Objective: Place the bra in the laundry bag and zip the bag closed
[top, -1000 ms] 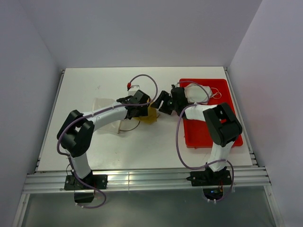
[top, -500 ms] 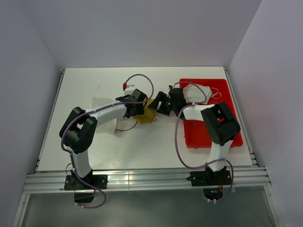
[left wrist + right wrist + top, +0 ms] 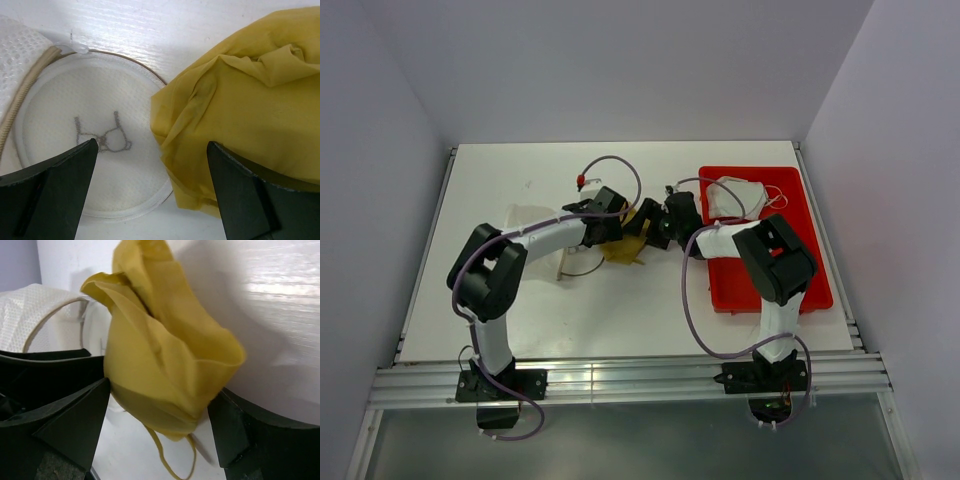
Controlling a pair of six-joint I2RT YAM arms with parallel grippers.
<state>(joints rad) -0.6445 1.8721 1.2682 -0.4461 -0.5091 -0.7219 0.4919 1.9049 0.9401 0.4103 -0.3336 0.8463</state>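
Note:
My left gripper closes next on the tan zipper edge [image 3: 561,263] [image 3: 9,117] of the white mesh laundry bag, so that the bag can be held open.
The mustard-yellow bra [image 3: 623,250] lies bunched at the table's middle, between both grippers. My right gripper [image 3: 651,229] is open around it: in the right wrist view the bra [image 3: 160,355] fills the gap between the fingers of that gripper [image 3: 160,395], with a strap hanging below. My left gripper [image 3: 611,228] is open; in its wrist view the left gripper [image 3: 152,200] hovers over the laundry bag's round white face [image 3: 65,130] and the bra's edge [image 3: 240,100]. The white mesh laundry bag [image 3: 535,238] lies left of the bra and shows in the right wrist view [image 3: 35,310].
A red plastic tray [image 3: 760,270] sits at the right and holds a white-grey bra [image 3: 730,198] at its far end. White walls close in the table on three sides. A metal rail runs along the near edge.
My right gripper has moved left, open, to the yellow bra. My left gripper has shifted slightly down and left, close against the bra.

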